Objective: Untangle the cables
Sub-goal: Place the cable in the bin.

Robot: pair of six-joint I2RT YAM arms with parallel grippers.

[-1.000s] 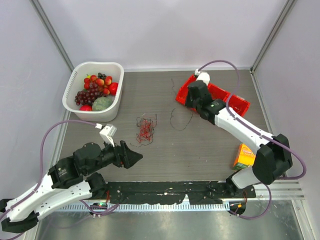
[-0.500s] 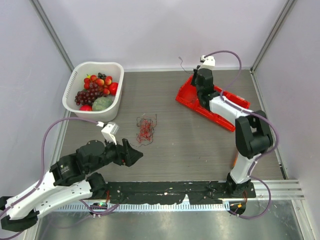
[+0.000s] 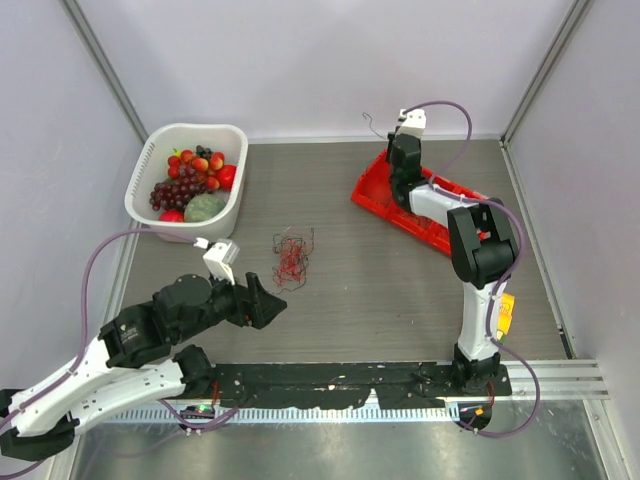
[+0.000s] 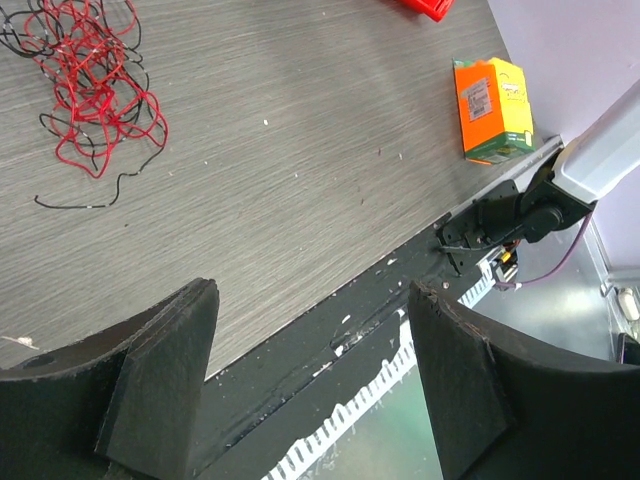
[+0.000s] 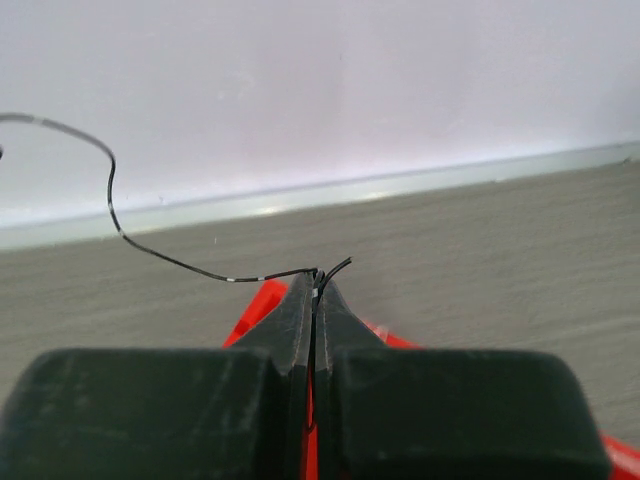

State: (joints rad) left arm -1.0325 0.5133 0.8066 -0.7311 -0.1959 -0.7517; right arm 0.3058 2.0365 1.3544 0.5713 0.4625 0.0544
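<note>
Next, I lay the thin black wire inside the red tray's end (image 3: 379, 182) nearest the white basket with my right gripper.
The tangle of thin red and black cables (image 3: 291, 256) lies on the table middle-left; it also shows in the left wrist view (image 4: 88, 75) at the top left. My left gripper (image 3: 265, 300) is open and empty, hovering near the tangle's front side. My right gripper (image 3: 393, 148) is shut on a single thin black wire (image 5: 160, 257) and holds it up above the red tray (image 3: 424, 203) at the back right. The wire (image 3: 373, 125) curls up leftward from the fingertips (image 5: 300, 290).
A white basket (image 3: 227, 210) of fruit stands at the back left. An orange carton (image 3: 505, 312) lies at the right, behind the right arm; it also shows in the left wrist view (image 4: 490, 95). A black strip (image 3: 330, 380) runs along the near table edge.
My right gripper has carried the black wire back over the red tray, the arm folding toward the back wall. My left gripper edged slightly toward the tangle.
</note>
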